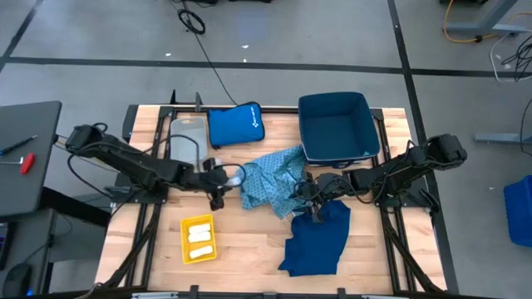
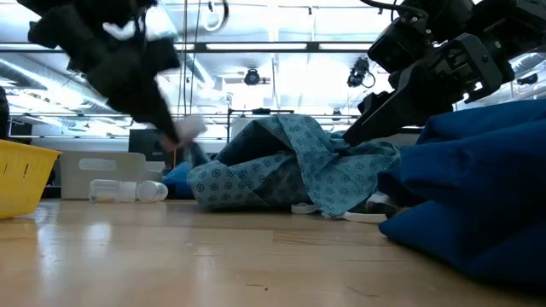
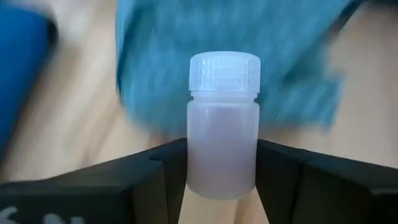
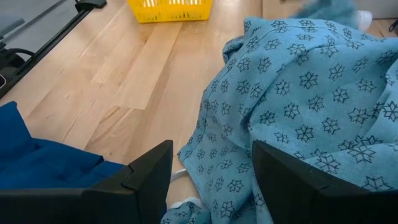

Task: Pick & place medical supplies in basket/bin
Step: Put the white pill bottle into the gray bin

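My left gripper is to let go of the translucent white vial inside the light grey tray [image 1: 192,144] beside the royal-blue pouch.
My left gripper [image 1: 218,189] hovers between the yellow basket [image 1: 184,241] and the light-blue patterned garment [image 1: 270,183], shut on a translucent white vial [image 3: 222,124] with a ribbed cap. The basket holds white rolls [image 1: 199,239]. My right gripper [image 4: 211,171] is open and low over the near edge of the patterned garment [image 4: 298,93], whose cloth shows between its fingers. Whether it touches the cloth, I cannot tell. The navy garment [image 1: 316,242] lies crumpled on the table beside it. Another clear vial [image 2: 128,190] lies on its side on the table. My left gripper pinches the vial's lower body [image 3: 211,171] between its two fingers, one on each side. The vial lies along the fingers, and its capped end [image 3: 224,68] sticks out past the fingertips. It looks lifted off the table.
A navy bin [image 1: 334,97] sits at the far right of the table. A royal-blue pouch [image 1: 235,124] with a white logo and a light-grey bin [image 1: 187,137] lie at the far edge. Bare wood shows near the table's near-left corner.
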### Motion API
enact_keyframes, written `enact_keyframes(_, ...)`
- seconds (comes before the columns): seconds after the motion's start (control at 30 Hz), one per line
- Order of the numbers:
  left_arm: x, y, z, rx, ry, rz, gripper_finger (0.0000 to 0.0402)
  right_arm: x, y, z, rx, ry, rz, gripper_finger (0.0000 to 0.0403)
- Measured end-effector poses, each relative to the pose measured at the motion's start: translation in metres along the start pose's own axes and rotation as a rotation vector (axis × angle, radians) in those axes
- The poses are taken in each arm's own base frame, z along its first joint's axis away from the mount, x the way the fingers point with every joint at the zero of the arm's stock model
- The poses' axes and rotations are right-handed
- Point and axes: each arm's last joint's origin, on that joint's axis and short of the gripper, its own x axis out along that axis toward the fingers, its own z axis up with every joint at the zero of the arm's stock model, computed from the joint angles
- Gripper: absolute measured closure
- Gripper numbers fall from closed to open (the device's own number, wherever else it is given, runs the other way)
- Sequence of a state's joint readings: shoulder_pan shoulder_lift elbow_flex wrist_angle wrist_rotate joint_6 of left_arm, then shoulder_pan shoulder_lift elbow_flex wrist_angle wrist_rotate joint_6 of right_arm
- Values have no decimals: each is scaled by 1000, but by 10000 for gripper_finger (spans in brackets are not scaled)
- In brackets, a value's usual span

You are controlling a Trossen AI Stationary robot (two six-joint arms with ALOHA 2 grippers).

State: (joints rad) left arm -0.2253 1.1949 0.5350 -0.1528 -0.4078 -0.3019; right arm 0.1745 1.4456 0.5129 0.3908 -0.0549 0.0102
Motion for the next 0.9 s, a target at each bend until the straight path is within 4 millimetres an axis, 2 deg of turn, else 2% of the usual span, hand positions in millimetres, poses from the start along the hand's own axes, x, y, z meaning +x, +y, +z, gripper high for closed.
enact_keyframes(0.2, -17, -1, 27, 71, -370, -93, 250, 0, 0, 0, -7, -1, 0, 174)
enact_keyframes(0.37, -23, 11, 31, 65, -588, -97, 250, 0, 0, 1, -17, -7, 0, 174)
enact_keyframes(0.53, -18, 28, 21, 25, -594, 43, 250, 0, 0, 1, -27, -11, 0, 174)
enact_keyframes(0.9, -13, 57, 11, -150, -498, 575, 250, 0, 0, 2, -42, -17, 0, 174)
